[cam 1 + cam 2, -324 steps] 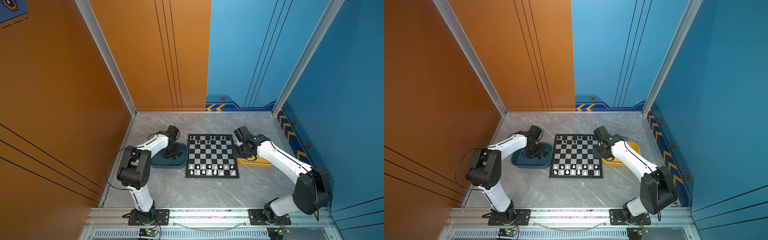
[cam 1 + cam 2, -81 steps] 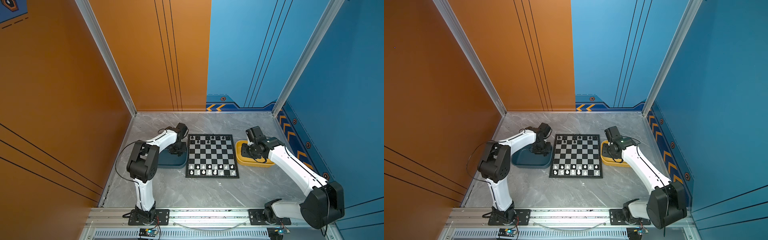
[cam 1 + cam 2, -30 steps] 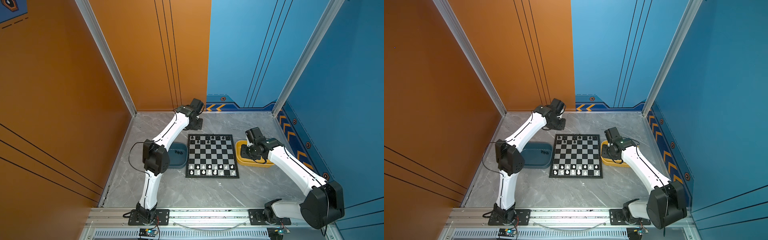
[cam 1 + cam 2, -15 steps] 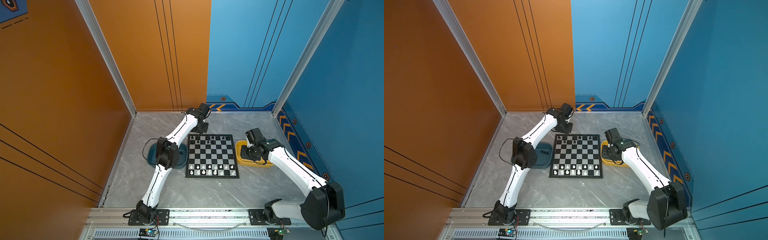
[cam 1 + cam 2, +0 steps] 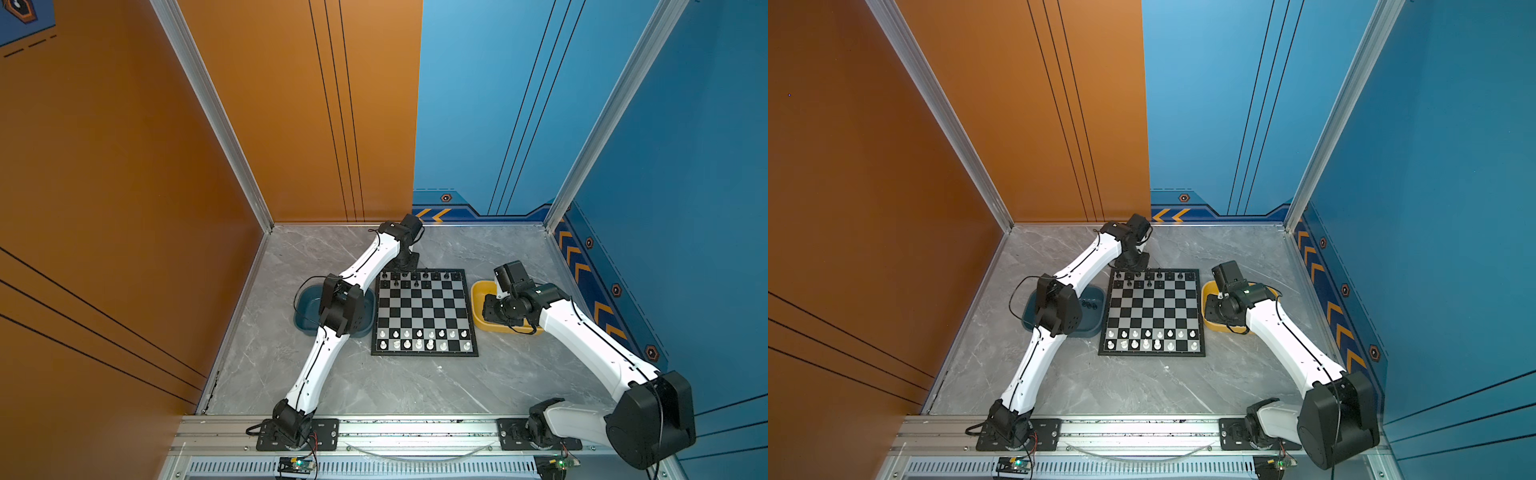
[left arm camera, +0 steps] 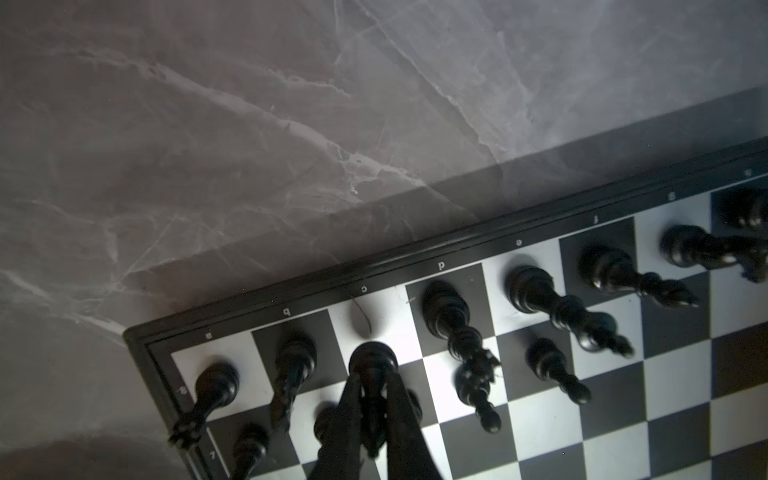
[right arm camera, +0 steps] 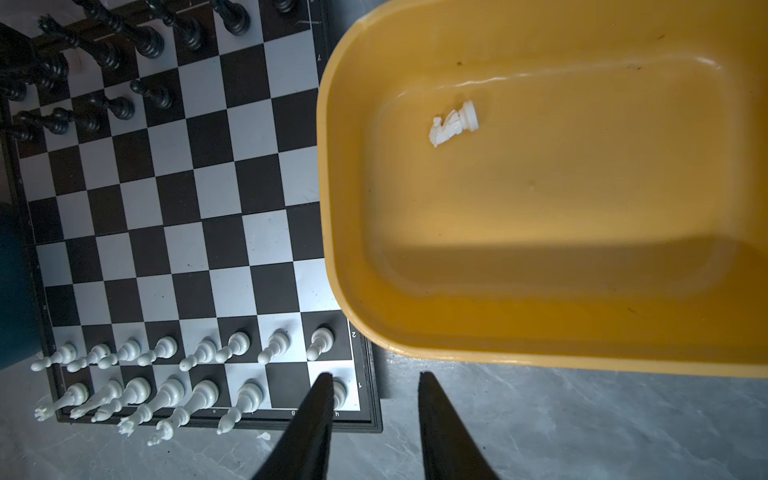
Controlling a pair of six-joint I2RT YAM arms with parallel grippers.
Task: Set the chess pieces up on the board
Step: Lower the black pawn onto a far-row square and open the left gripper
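Observation:
The robot's left gripper needs to release the black piece, now held over the board's far corner, on the light c square (image 5: 405,275) (image 6: 374,336) in the far back row of the board.
The board (image 5: 424,309) (image 5: 1152,309) lies mid-table. White chess pieces (image 5: 424,338) fill its two near rows and black chess pieces (image 5: 424,276) stand along the far rows. My left gripper (image 5: 405,266) (image 6: 374,380) hangs over the board's far left corner, shut on a black piece (image 6: 372,359) just above the light c square (image 6: 365,318) of the back row. My right gripper (image 7: 374,376) (image 5: 496,309) is open and empty, over the yellow tray's near end by the board's near right corner. A white knight (image 7: 454,122) lies on its side in that tray.
The yellow tray (image 5: 478,291) (image 7: 332,166) sits right of the board. A dark teal tray (image 5: 307,299) (image 5: 1098,320) sits to its left, partly under my left elbow, with a few black pieces (image 5: 1089,305) inside. Walls close the back and both sides.
My left arm has stretched from the teal tray to the board's far left corner with the black piece, and it drifted right over the last second. The right arm has shifted slightly toward the near right.

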